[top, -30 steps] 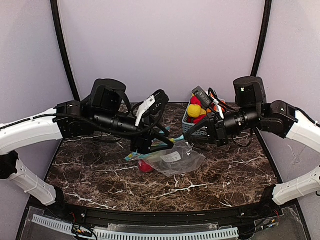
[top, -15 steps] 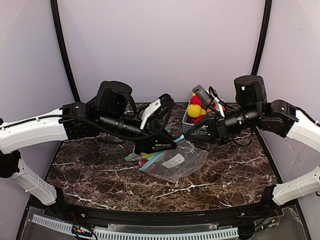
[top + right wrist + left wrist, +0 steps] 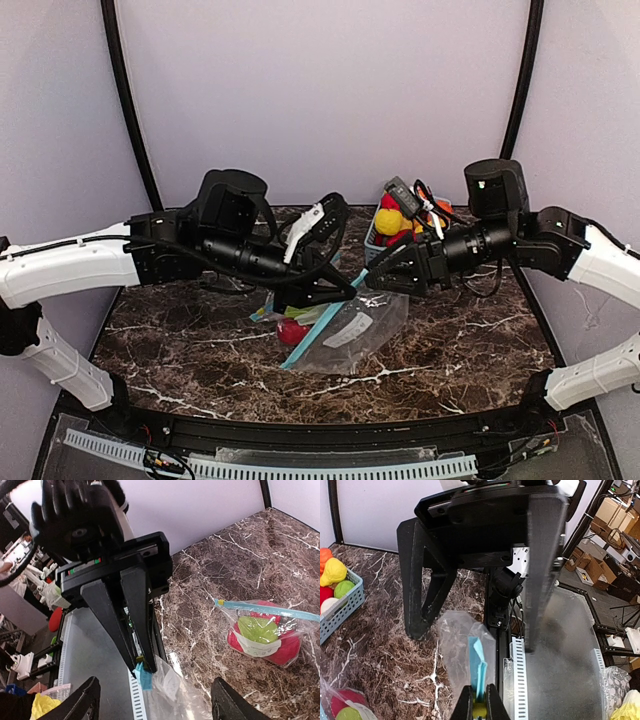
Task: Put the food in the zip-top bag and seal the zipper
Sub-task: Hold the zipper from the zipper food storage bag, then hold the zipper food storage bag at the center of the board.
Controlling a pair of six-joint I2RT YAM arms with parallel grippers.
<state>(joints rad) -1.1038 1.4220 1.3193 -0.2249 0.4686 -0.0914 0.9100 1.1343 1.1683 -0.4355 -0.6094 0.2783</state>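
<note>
The short end of the zipper hangs loose past the slider in my left gripper, so my right gripper should pinch that end (image 3: pixel 361 277) of the zipper and pull it away.
My left gripper (image 3: pixel 479 706) is shut on the blue zipper strip (image 3: pixel 478 665) of a clear zip-top bag (image 3: pixel 352 325), pinching it at a yellow-green slider. The bag hangs down from the left gripper (image 3: pixel 345 290) toward the table, and I cannot see any food in it. My right gripper (image 3: pixel 157 702) stands open just beside the bag, its fingers (image 3: pixel 89 700) wide apart and holding nothing. A second bag (image 3: pixel 265 635) lies on the marble with red food (image 3: pixel 292 331) and a green piece (image 3: pixel 256 628) inside. More food (image 3: pixel 390 222) sits in the basket.
The light-blue slatted basket (image 3: pixel 341 611) stands at the back of the table behind my right gripper (image 3: pixel 383 276), with yellow, green, orange and red fruits in it. The dark marble table (image 3: pixel 450 340) ends at a black rail near the arm bases.
My right gripper has opened and let go of the bag. My left gripper has shut on the zipper end, and the bag now hangs slanted from it.
</note>
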